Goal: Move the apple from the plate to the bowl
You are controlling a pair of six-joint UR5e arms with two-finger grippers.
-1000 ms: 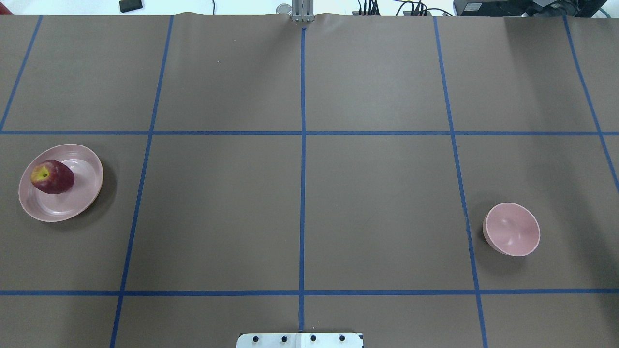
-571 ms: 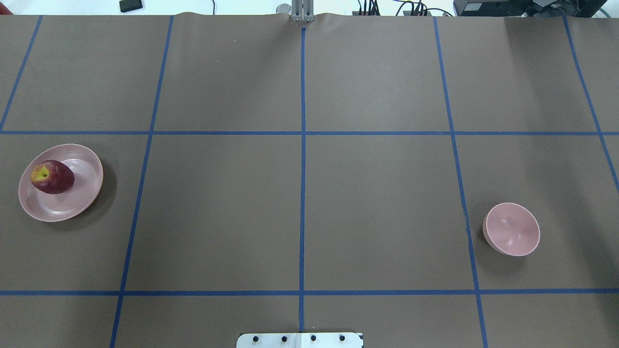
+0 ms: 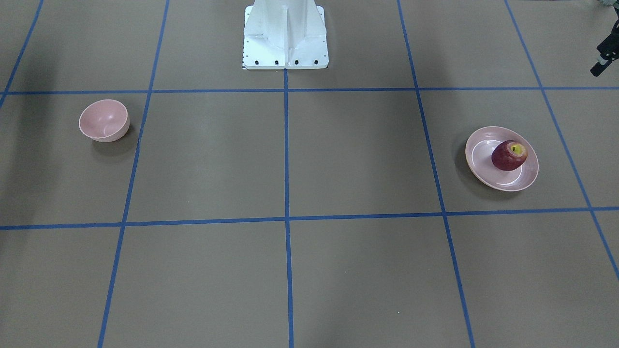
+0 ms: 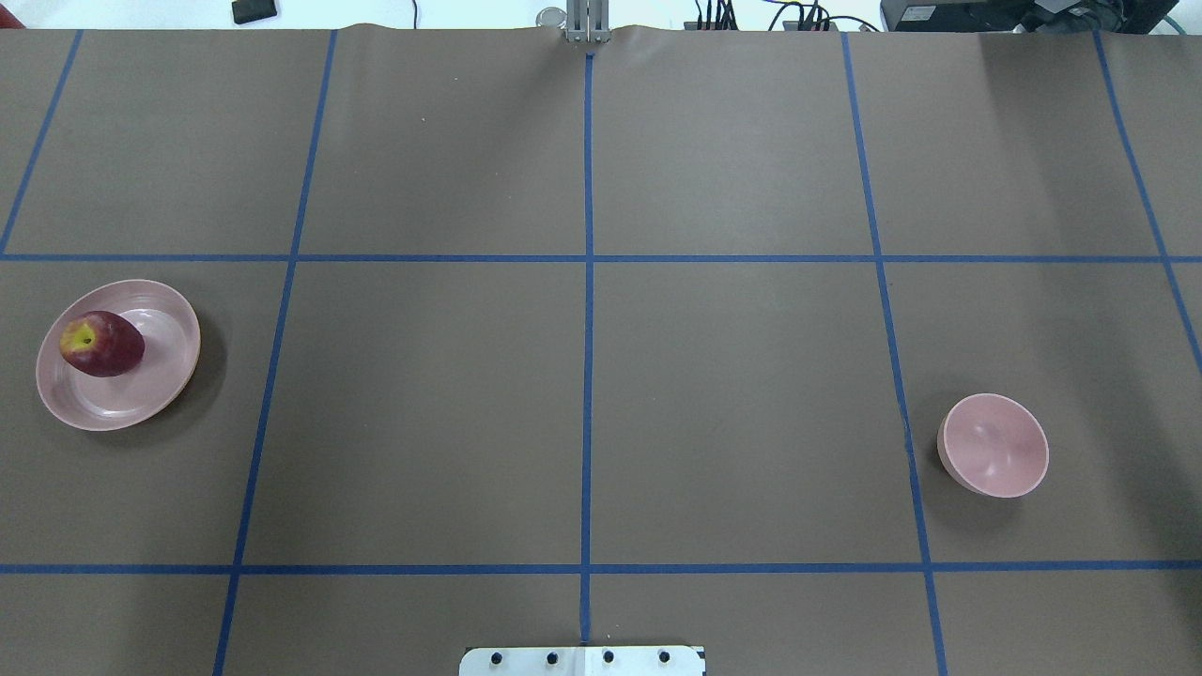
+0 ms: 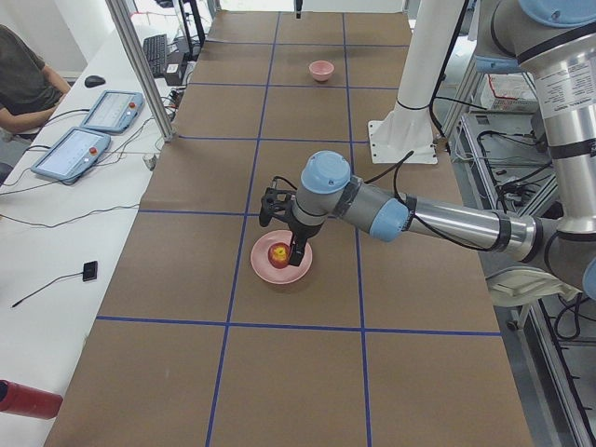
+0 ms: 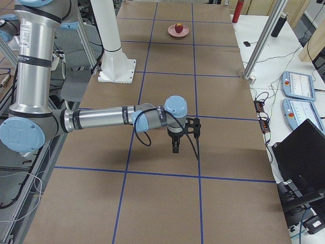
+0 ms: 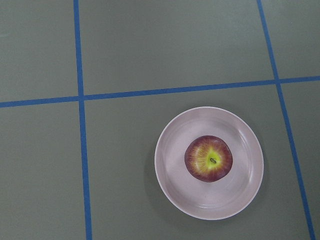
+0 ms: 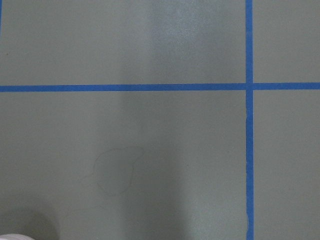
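Note:
The robot's right gripper will next go to the small pink bowl and close on the bowl's rim (image 3: pixel 82 131), on the side farthest from the plate.
The dark red apple (image 4: pixel 101 344) lies on the pale pink plate (image 4: pixel 160 376) at the table's left side; both also show in the left wrist view, the apple (image 7: pixel 208 158) on the plate (image 7: pixel 240 190). The small pink bowl (image 4: pixel 995 445) stands empty at the right. My left gripper (image 5: pixel 291 251) hangs above the plate, apart from the apple; I cannot tell whether it is open or shut. My right gripper (image 6: pixel 175 147) hangs open over bare table near the bowl's side.
The white robot base (image 3: pixel 285 34) stands at the table's middle edge. Blue tape lines divide the brown table cover. An operator (image 5: pixel 23 79) sits at a side desk with tablets (image 5: pixel 73 154). A red bottle (image 5: pixel 28 399) lies off the table's end.

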